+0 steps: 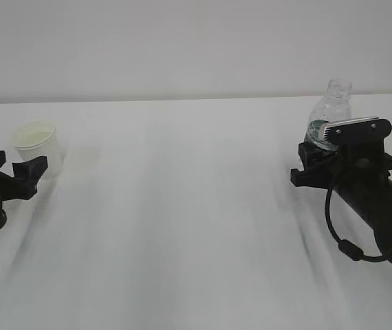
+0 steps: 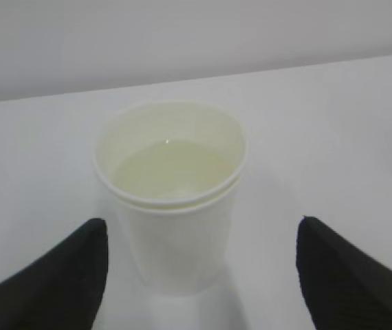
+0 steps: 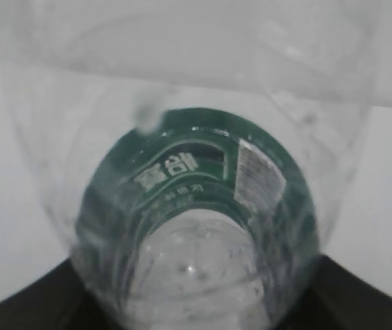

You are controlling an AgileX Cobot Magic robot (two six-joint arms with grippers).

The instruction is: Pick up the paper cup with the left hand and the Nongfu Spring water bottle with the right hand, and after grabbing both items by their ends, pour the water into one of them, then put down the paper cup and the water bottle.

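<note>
My right gripper is going to let go of the water bottle on the white table, straight (image 1: 310, 165) across from the paper cup. The water bottle is now still held a little above the table, leaning slightly, uncapped.
The white paper cup (image 1: 38, 146) stands upright on the table at the far left, and the water (image 2: 172, 168) fills it well above half. My left gripper (image 1: 17, 168) sits low just in front of it, open. Its black fingers (image 2: 58, 275) flank the paper cup (image 2: 172, 220) with a clear gap on each side. At the far right the clear, green-labelled water bottle (image 1: 331, 106) is held a little above the table, leaning slightly, uncapped. My right gripper (image 1: 318, 150) is shut on its lower part. In the right wrist view the bottle (image 3: 196, 199) fills the space between the dark fingers (image 3: 24, 306).
The white table (image 1: 196, 206) stretches between the two arms. Its far edge meets a plain grey wall. A black cable (image 1: 340, 234) loops under the right arm near the table's right edge.
</note>
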